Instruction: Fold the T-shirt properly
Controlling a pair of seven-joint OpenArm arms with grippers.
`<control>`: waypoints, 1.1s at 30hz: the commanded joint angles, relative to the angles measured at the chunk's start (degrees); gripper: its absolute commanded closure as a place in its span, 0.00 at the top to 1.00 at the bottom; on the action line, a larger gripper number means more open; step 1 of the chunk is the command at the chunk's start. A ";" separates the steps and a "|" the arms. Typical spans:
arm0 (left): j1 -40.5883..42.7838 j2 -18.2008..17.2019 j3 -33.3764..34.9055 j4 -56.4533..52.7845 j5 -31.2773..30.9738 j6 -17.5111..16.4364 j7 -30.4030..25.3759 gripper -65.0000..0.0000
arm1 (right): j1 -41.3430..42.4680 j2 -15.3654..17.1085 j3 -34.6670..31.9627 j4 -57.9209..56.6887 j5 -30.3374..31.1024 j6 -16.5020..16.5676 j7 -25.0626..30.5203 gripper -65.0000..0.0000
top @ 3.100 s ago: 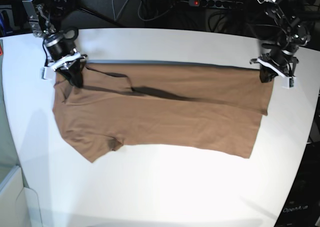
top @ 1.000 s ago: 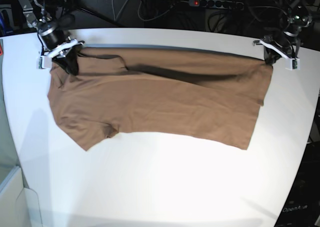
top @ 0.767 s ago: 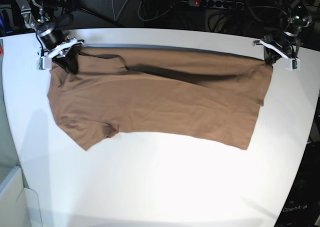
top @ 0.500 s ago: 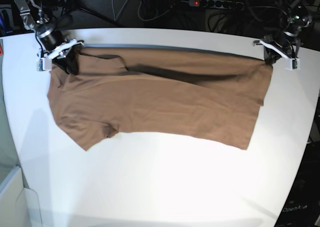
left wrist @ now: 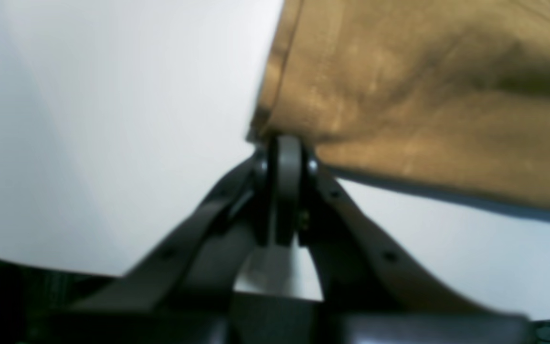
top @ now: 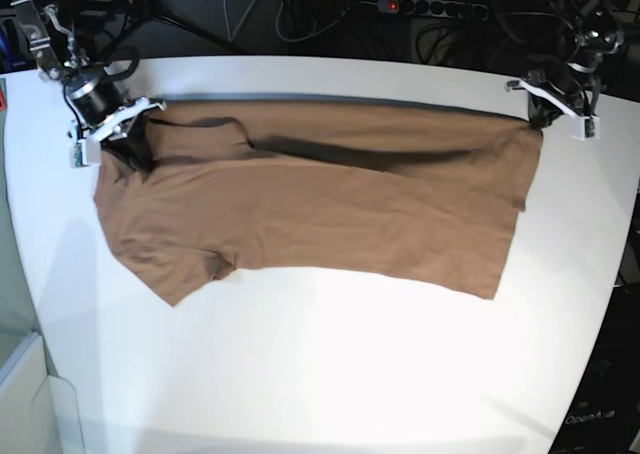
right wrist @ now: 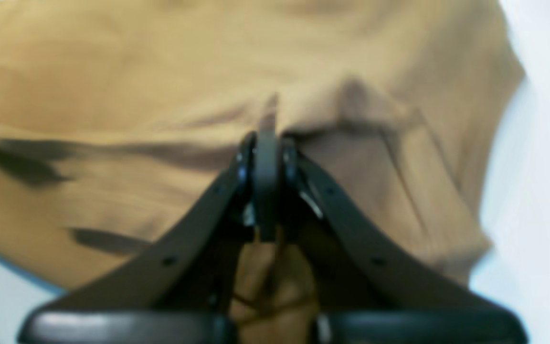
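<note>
The robot's right gripper needs to release the shoulder pleat on the T-shirt [top: 156, 213] just behind the base of the near sleeve.
The tan-brown T-shirt [top: 320, 199] lies folded lengthwise across the white table [top: 330, 374], stretched between the two arms. My left gripper [top: 540, 121] is shut on the T-shirt's far right corner; in the left wrist view the left gripper [left wrist: 282, 143] pinches the T-shirt [left wrist: 423, 95] at its hemmed corner. At the far left my right gripper [top: 135, 149] is shut on the shoulder area. From the right wrist the right gripper [right wrist: 266, 136] bites a raised pleat of T-shirt [right wrist: 136, 95]. A sleeve [top: 170, 264] points toward the near left.
Cables and a power strip [top: 435, 7] run behind the table's far edge. Bare table surface spreads in front of the shirt. The table's curved right edge [top: 615, 274] drops off to a dark area.
The right gripper has moved further left and slightly nearer with the shoulder in its grip, drawing the cloth tauter. The left gripper has moved a little too.
</note>
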 commanded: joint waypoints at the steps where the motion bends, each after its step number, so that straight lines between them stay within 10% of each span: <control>1: 1.38 0.35 0.00 -1.00 6.67 1.80 8.17 0.03 | 0.44 1.29 0.62 1.71 0.32 0.35 0.10 0.01; 24: 1.12 0.44 -0.09 -1.00 6.49 1.80 8.17 0.03 | 18.03 -3.99 0.71 -5.06 0.23 0.35 -19.06 0.03; 33: 1.03 0.44 -0.09 -1.00 6.49 1.80 8.17 0.03 | 19.17 -5.13 0.27 -8.49 0.23 0.61 -19.06 0.55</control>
